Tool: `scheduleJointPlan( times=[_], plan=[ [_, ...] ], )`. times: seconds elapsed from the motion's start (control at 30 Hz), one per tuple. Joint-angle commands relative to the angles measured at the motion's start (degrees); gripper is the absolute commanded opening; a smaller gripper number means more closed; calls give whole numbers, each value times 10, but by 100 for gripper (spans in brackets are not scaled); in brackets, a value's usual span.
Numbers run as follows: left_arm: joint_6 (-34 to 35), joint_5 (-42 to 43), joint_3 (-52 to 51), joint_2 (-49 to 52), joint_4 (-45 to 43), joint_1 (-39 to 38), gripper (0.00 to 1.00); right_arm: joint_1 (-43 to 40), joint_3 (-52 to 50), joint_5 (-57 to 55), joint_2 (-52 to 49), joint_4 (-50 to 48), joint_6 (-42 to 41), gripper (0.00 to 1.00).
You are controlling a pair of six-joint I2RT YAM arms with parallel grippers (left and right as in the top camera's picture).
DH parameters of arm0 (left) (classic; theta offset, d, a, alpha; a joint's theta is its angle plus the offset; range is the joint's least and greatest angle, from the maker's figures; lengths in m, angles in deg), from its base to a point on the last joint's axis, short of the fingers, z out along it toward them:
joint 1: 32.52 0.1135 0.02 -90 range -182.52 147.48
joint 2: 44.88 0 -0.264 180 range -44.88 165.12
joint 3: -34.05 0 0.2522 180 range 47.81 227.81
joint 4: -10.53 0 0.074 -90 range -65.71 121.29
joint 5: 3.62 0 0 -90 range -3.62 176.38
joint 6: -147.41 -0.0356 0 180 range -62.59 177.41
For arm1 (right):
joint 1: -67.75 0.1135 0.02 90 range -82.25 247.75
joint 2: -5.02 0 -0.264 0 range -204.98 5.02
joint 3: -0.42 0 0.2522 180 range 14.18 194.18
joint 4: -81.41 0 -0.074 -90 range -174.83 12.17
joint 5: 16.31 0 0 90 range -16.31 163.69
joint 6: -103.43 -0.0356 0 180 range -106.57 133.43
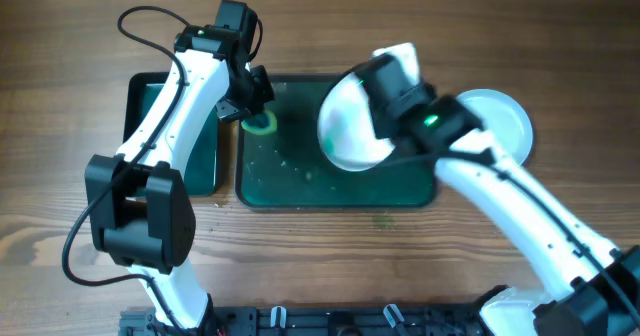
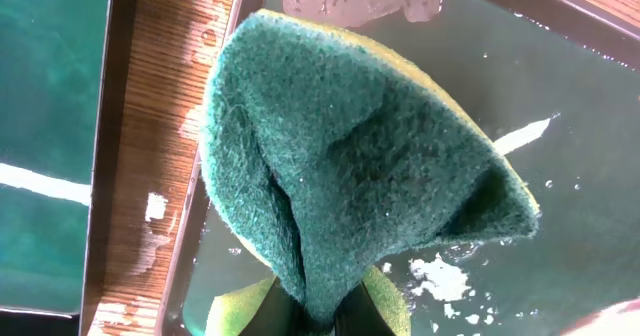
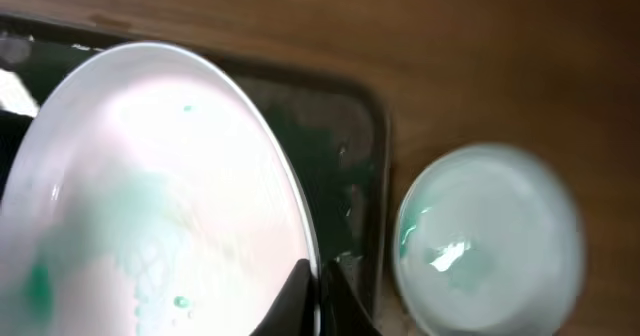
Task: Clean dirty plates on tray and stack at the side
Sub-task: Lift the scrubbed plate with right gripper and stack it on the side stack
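Next, my right gripper releases the white plate on top of the bluish plate (image 1: 486, 132) (image 3: 489, 240) next to the large dark green tray.
My right gripper (image 3: 318, 298) is shut on the rim of a white plate (image 1: 350, 126), holding it tilted over the right half of the large dark green tray (image 1: 300, 181). Faint green smears show on the plate (image 3: 150, 206) in the right wrist view. A second, slightly bluish plate (image 1: 505, 126) lies on the table right of the tray, also in the right wrist view (image 3: 490, 241). My left gripper (image 2: 325, 311) is shut on a green and yellow sponge (image 2: 350, 166), held over the tray's back left corner (image 1: 262, 123). I see no third plate.
A smaller narrow green tray (image 1: 205, 156) lies left of the large tray, partly under my left arm. White foam flecks (image 2: 440, 276) and droplets lie on the wet tray floor. Wooden table (image 1: 60, 126) all round.
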Motion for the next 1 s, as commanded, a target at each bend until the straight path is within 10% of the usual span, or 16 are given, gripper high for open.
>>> scheduleJointPlan(
  times=[0.0, 0.33, 0.77, 0.97],
  plan=[
    [8, 2, -3, -5, 0, -2, 4, -133, 3, 232, 12, 12, -20, 4],
    [8, 2, -3, -5, 0, -2, 4, -413, -14, 163, 12, 64, -64, 4],
    [8, 2, -3, -5, 0, -2, 4, -457, -156, 117, 2, -44, -80, 5],
    [-14, 4, 10, -9, 3, -1, 4, -457, -153, 137, -3, -52, -79, 59]
  ],
)
